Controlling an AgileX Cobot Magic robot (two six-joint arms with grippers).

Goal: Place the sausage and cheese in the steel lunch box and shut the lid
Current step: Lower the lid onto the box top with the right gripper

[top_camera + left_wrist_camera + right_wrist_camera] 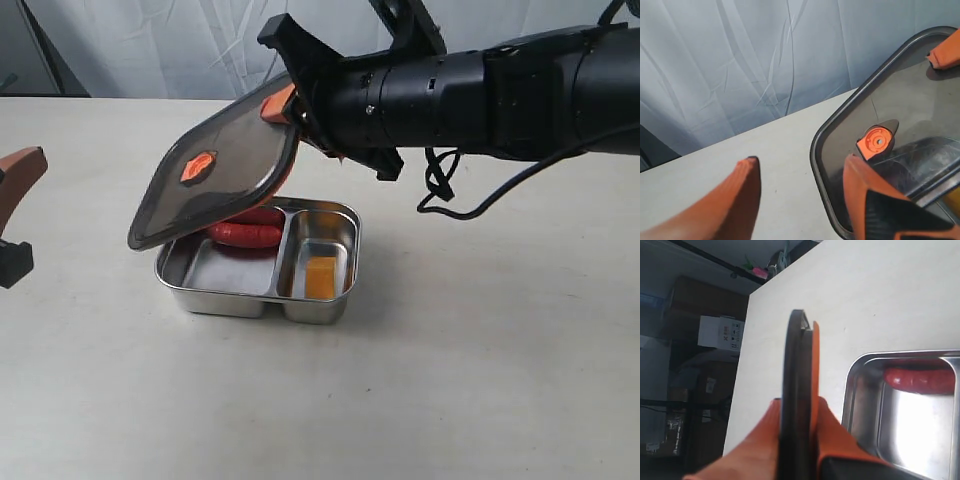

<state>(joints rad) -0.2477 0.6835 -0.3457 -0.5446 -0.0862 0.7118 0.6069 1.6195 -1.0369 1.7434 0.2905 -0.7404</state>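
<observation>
The dark lid will go down on the steel lunch box over the red sausage [258, 230] [932, 381], set there by my right gripper. The lid now hangs tilted over the box.
The steel lunch box [210, 280] sits on the table with the red sausage [245, 233] in its wide compartment and the yellow cheese [320, 277] in the narrow one. My right gripper [285, 105] is shut on the right edge of the dark lid [215, 180], which hangs tilted over the box's left half, its low corner off the box's left side. In the right wrist view the lid [797, 390] is edge-on between the orange fingers [832, 430], with the box [862, 390] and sausage [920, 380] beside it. My left gripper [800, 167] is open and empty, the lid [900, 115] just beyond it.
The left gripper's fingers [20, 180] show at the left edge of the exterior view, away from the box. The right arm [480, 90] reaches in from the right above the table. A grey curtain [740, 60] hangs behind the table.
</observation>
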